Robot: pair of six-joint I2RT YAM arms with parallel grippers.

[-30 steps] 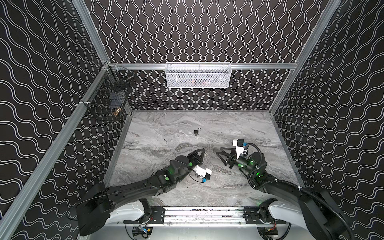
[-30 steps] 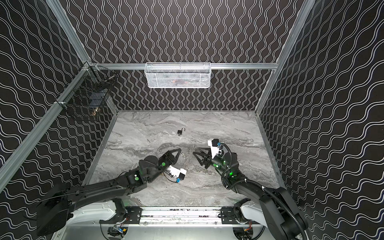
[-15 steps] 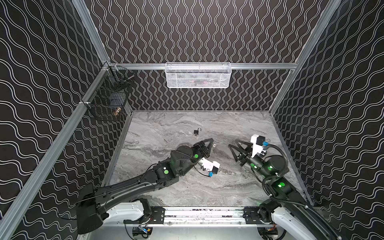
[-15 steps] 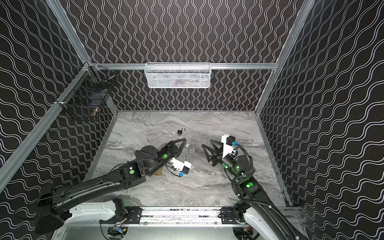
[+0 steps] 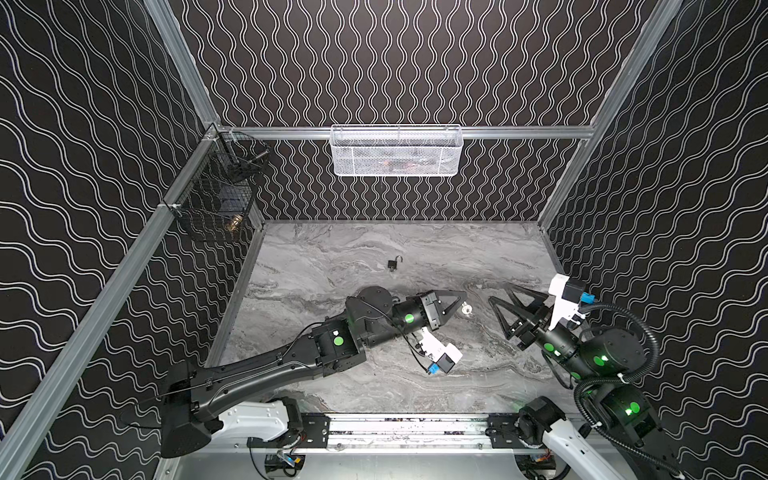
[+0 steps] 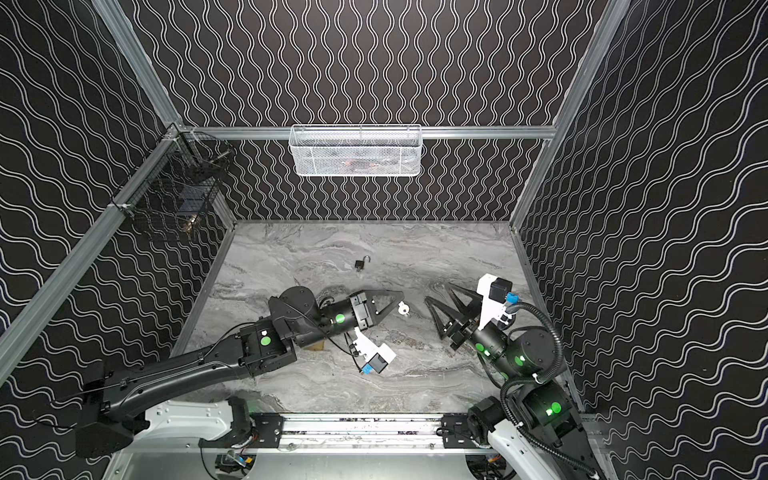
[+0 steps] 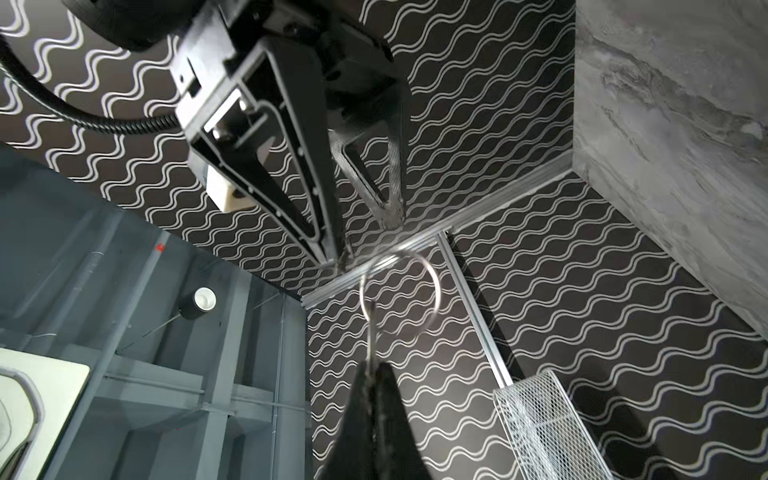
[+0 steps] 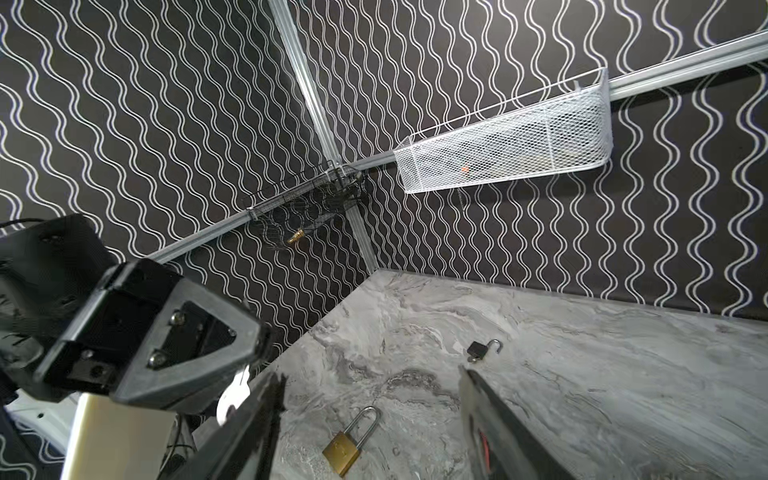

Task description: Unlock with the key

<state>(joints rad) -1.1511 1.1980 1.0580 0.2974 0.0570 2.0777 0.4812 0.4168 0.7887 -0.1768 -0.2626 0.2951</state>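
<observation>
My right gripper is going to close on the round head (image 5: pixel 467 308) (image 8: pixel 232 400) of the silver key, where it sticks out beyond my left gripper's fingers.
My left gripper (image 5: pixel 455 302) (image 7: pixel 372 365) is shut on the silver key (image 5: pixel 466 309) (image 6: pixel 402 308) (image 7: pixel 371 332), held above the table with its ring (image 7: pixel 434 286) sticking out past the tips. Facing it from the right, my right gripper (image 5: pixel 498 318) (image 8: pixel 372 374) is open and holds nothing. A brass padlock (image 8: pixel 343 451) with its shackle closed lies flat on the table. In the right wrist view it shows between the right fingers. In a top view only a brass corner (image 6: pixel 314 345) peeks from under the left arm.
A small black padlock (image 5: pixel 394 264) (image 8: pixel 478 350) with an open shackle lies farther back on the marble table (image 5: pixel 415 386). A white mesh basket (image 5: pixel 397 151) hangs on the back wall and a black wire basket (image 5: pixel 216 199) in the back left corner.
Both grippers have shifted to the right. The right gripper rose along with the left one and opened wider, while the left stayed shut on the key.
</observation>
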